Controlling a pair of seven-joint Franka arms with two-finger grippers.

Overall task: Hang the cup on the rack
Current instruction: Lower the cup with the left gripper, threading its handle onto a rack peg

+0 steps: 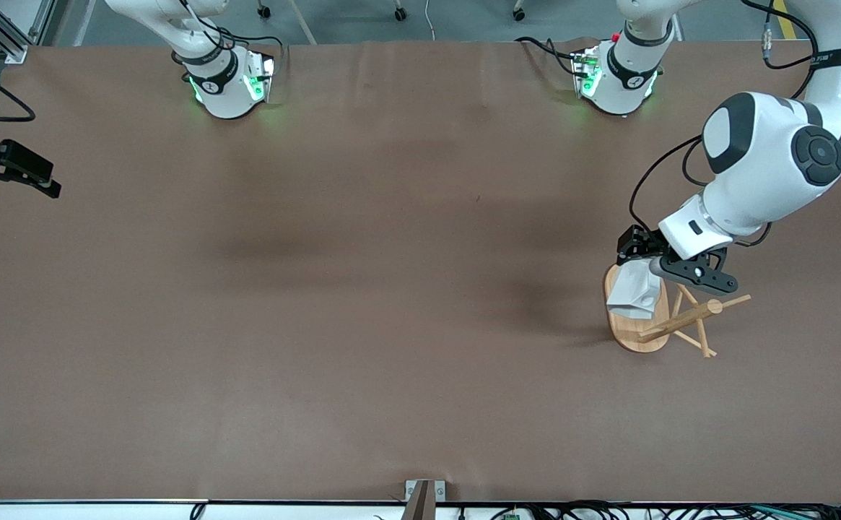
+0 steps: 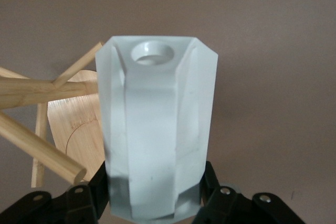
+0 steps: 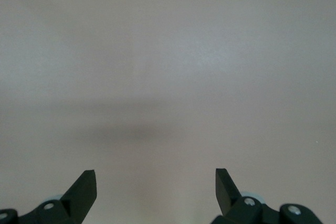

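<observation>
My left gripper needs to let go of the white cup on the bamboo rack's peg pointing [image 1: 665,308] [image 2: 46,149] toward the arm bases.
My left gripper [image 1: 652,264] is shut on the white faceted cup [image 1: 635,292] and holds it in the air over the oval base of the bamboo rack [image 1: 683,318], beside its post and pegs. In the left wrist view the cup [image 2: 157,129] fills the middle between the black fingers [image 2: 89,195], with a round hole showing at its upper end. The rack [image 2: 31,93] shows beside it, its pegs close to the cup's side but apart from it. My right gripper [image 1: 43,180] is open and empty, waiting over the table's edge at the right arm's end; its wrist view [image 3: 156,182] shows only bare table.
The brown table [image 1: 362,289] stretches wide between the two arms. The two arm bases [image 1: 229,79] stand along the edge farthest from the front camera. A small metal bracket [image 1: 424,495] sits at the nearest edge.
</observation>
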